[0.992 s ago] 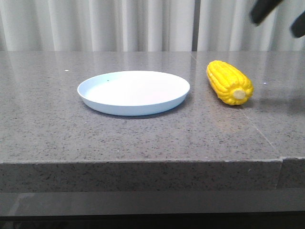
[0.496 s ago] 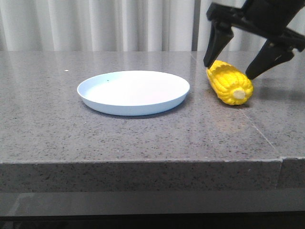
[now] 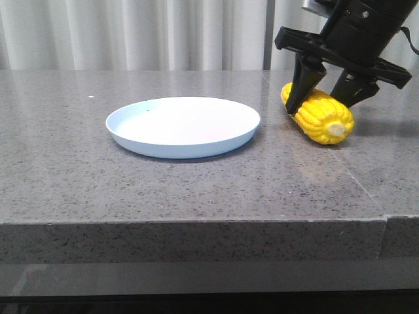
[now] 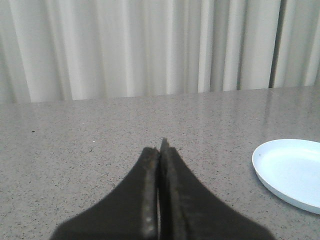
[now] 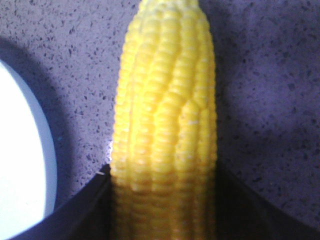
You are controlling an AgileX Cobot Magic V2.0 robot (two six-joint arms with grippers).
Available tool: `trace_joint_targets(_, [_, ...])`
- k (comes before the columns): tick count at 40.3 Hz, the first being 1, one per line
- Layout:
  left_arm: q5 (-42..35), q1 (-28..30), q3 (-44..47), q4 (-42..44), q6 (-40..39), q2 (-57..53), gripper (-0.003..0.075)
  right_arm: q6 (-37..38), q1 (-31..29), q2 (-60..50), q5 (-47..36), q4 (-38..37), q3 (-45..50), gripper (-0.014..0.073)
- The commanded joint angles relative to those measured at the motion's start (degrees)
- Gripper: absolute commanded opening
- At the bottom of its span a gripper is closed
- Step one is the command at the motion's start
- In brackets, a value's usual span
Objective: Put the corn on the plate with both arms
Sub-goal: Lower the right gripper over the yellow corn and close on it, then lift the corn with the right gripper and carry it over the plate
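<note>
Next, I release the corn from my right gripper on the plate, just off its middle (image 3: 203, 112) toward the table's seam.
The bright-yellow corn (image 3: 321, 119) lies on the grey stone table, right of the pale blue-white plate (image 3: 183, 152), its cream stub end toward me. My right gripper (image 3: 317, 103) comes down from above with one black finger on each side of the cob. In the right wrist view both fingers press against the sides of the corn (image 5: 165, 115), with the gripper (image 5: 164, 172) closed on it. The plate's edge (image 5: 30, 150) shows beside the cob there. My left gripper (image 4: 160, 147) is shut and empty over bare table, left of the plate (image 4: 261, 170). It is out of the front view.
The grey stone table (image 3: 196, 190) has its front edge close to the camera. A seam runs through it at the right (image 3: 366, 190). Pale curtains (image 3: 163, 33) hang behind the table.
My right gripper came down from the upper right, straddled the corn, then closed its fingers on it. The cob shifted slightly to the right. The plate has not moved.
</note>
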Motion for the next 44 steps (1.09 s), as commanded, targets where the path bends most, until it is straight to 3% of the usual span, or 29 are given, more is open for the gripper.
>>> trace_joint_targets(1, [-5.2, 0.0, -1.4, -0.1, -0.6, 0.6, -0.002, -0.1, -0.2, -4.2, -0.4, 1.5, -2.0, 0.0174])
trace_joint_targets(7, [-5.2, 0.0, -1.4, -0.1, -0.6, 0.6, -0.002, 1.8, 1.3, -7.7, 0.6, -2.8, -3.6, 0.0174])
trace_joint_targets(17, [-5.2, 0.0, -1.4, -0.1, -0.6, 0.6, -0.002, 19.2, 12.3, -7.5, 6.6, -21.1, -12.0, 0.0174])
trace_joint_targets(28, [-5.2, 0.0, -1.4, -0.1, -0.6, 0.6, -0.002, 25.6, 22.2, 0.1, 7.4, -21.7, -21.3, 0.0174])
trace_joint_targets(40, [-5.2, 0.0, -1.4, -0.1, -0.6, 0.6, -0.002, 29.8, 23.5, 7.8, 8.4, -21.6, -25.3, 0.0182])
trace_joint_targets(44, [-5.2, 0.0, -1.4, -0.1, -0.6, 0.6, -0.002, 29.8, 23.5, 8.8, 8.6, -21.6, -25.3, 0.0279])
